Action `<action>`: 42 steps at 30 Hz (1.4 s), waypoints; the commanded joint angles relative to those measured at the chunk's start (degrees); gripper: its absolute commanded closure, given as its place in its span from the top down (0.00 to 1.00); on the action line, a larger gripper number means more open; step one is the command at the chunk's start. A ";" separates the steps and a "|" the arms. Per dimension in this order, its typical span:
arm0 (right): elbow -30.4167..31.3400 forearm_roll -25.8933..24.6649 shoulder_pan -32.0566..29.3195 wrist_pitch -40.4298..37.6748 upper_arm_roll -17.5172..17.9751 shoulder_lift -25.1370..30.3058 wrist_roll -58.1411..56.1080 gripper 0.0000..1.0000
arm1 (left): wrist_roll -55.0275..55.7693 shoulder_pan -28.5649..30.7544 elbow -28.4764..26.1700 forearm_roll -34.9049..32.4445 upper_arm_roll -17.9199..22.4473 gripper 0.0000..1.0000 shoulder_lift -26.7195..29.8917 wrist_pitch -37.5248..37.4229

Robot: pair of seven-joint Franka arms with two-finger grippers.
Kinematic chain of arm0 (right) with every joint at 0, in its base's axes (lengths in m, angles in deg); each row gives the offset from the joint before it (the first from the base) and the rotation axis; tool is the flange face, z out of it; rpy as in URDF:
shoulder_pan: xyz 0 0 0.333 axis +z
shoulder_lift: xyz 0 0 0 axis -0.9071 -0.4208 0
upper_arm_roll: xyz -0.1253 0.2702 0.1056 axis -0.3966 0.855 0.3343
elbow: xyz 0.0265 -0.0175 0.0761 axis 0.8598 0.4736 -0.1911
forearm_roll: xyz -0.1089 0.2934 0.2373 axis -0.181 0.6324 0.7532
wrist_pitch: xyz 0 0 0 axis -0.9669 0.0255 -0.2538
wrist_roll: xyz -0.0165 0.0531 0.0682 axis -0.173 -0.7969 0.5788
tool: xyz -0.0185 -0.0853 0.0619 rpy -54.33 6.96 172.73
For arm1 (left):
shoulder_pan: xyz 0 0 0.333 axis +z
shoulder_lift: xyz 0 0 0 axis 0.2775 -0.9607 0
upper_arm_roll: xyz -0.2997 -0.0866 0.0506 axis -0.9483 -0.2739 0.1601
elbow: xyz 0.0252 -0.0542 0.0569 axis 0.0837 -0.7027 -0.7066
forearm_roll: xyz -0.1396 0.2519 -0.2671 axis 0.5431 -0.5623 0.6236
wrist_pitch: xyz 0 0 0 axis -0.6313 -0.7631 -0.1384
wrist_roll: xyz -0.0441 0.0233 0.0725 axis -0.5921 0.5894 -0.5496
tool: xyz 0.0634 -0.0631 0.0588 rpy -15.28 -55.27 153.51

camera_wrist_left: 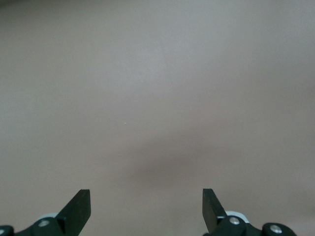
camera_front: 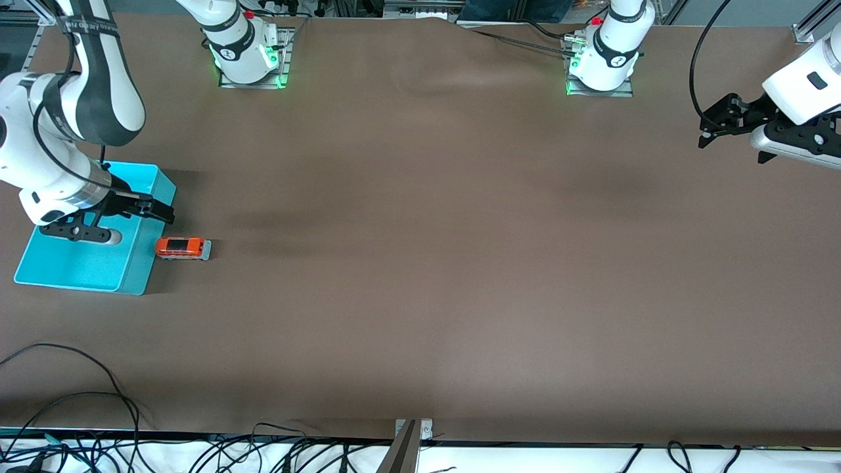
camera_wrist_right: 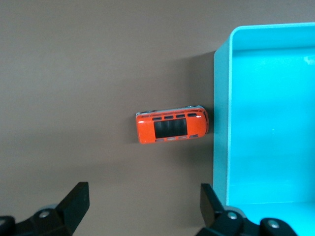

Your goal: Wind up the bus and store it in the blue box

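Note:
The orange-red bus is next for my right gripper, which should go there and close across the bus's long sides at the black roof panel (camera_front: 179,246) (camera_wrist_right: 171,128).
The small orange-red bus (camera_front: 182,247) (camera_wrist_right: 172,128) stands on its wheels on the brown table, right beside the outer wall of the blue box (camera_front: 79,263) (camera_wrist_right: 266,128), on the side toward the left arm's end. My right gripper (camera_front: 163,211) (camera_wrist_right: 143,201) hangs open over the box wall closest to the bus, with nothing between its fingers. The box holds nothing that I can see. My left gripper (camera_front: 704,131) (camera_wrist_left: 146,204) waits open and empty above bare table at the left arm's end.
The brown tabletop (camera_front: 460,263) stretches wide between the two arms. The arm bases (camera_front: 246,52) (camera_front: 601,59) stand along the edge farthest from the front camera. Loose cables (camera_front: 79,394) and a metal bracket (camera_front: 414,428) lie at the edge nearest it.

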 commanded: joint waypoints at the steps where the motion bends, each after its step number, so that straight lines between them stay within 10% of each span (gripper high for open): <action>1: 1.29 -0.31 -0.29 5.04 0.09 -1.94 5.71 1.00 | 1.06 -0.30 4.95 -0.74 -0.05 1.00 -2.75 -1.80; 42: 8.50 -0.13 -0.46 24.55 -0.44 -11.61 49.57 1.00 | 0.97 0.06 5.13 0.93 0.12 1.00 -3.28 -4.09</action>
